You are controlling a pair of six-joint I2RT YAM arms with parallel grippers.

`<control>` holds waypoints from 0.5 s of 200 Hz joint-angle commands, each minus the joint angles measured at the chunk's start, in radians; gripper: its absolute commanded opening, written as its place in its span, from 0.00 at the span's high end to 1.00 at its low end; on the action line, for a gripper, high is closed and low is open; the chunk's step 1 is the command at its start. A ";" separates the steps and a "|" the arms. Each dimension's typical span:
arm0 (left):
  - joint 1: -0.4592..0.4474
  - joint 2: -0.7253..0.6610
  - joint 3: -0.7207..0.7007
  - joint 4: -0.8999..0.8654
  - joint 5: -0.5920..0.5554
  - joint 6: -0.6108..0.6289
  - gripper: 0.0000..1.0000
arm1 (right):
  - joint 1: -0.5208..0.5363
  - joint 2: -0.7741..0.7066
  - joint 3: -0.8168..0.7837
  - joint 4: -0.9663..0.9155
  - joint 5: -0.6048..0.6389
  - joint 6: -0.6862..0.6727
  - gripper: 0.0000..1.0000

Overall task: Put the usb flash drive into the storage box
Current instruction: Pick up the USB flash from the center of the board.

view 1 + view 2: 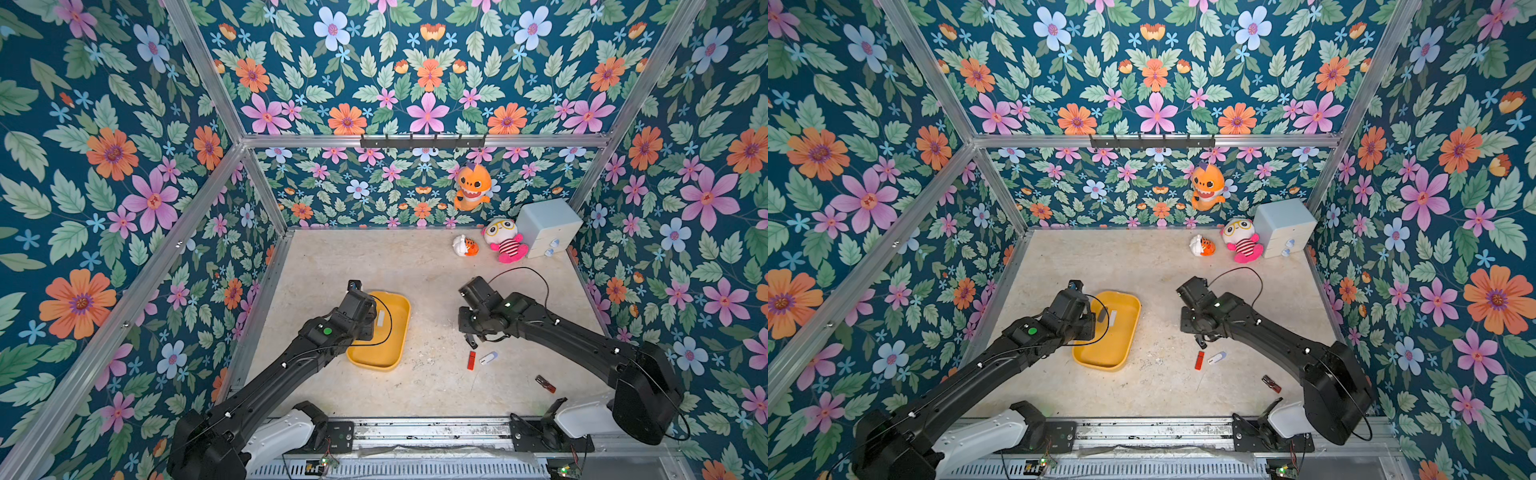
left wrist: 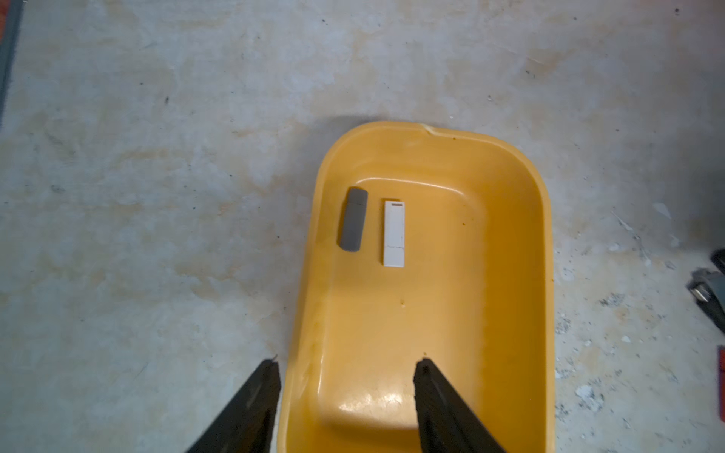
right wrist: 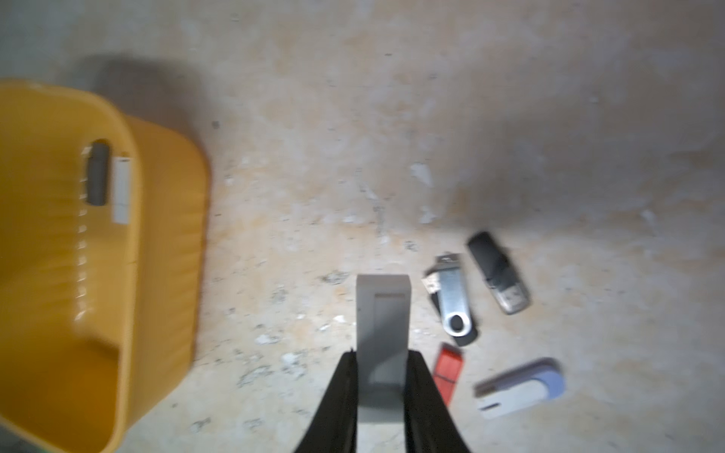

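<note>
My right gripper needs to let go of the white usb flash drive, to lie between the other white drive and the yellow tray's nearer side [image 1: 391, 321].
The storage box [image 1: 386, 351] [image 1: 1108, 351] is a shallow yellow tray left of the table's centre. A grey drive [image 2: 353, 219] and a white drive [image 2: 393, 233] lie side by side inside it. My left gripper [image 2: 348, 362] hangs open over the tray's near end, one finger outside the rim, with nothing between its fingers. My right gripper [image 3: 382, 353] is shut on a pale grey usb flash drive [image 3: 382, 313], off to the right of the tray [image 3: 47, 274]. In both top views the right wrist mostly hides this grip.
Loose drives lie under and beside my right gripper: a silver swivel one [image 3: 453, 302], a black one [image 3: 496, 270], a red one [image 1: 471, 360] and a white-lilac one [image 1: 488, 357]. A dark red one [image 1: 545, 383] lies nearer the front. Plush toys [image 1: 505, 243] and a pale drawer cabinet [image 1: 548, 228] stand at the back right.
</note>
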 commanded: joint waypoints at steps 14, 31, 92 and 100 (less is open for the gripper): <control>0.005 -0.009 0.016 -0.070 -0.170 -0.058 0.40 | 0.192 0.185 0.261 0.044 0.021 0.188 0.90; 0.009 -0.032 0.017 -0.080 -0.211 -0.072 0.40 | 0.231 0.318 0.381 0.058 0.020 0.246 0.91; 0.016 -0.124 0.015 -0.100 -0.307 -0.100 0.40 | 0.243 0.677 0.746 -0.064 0.034 0.324 0.92; 0.016 -0.133 0.013 -0.097 -0.304 -0.097 0.40 | 0.243 0.718 0.792 -0.092 0.038 0.324 0.92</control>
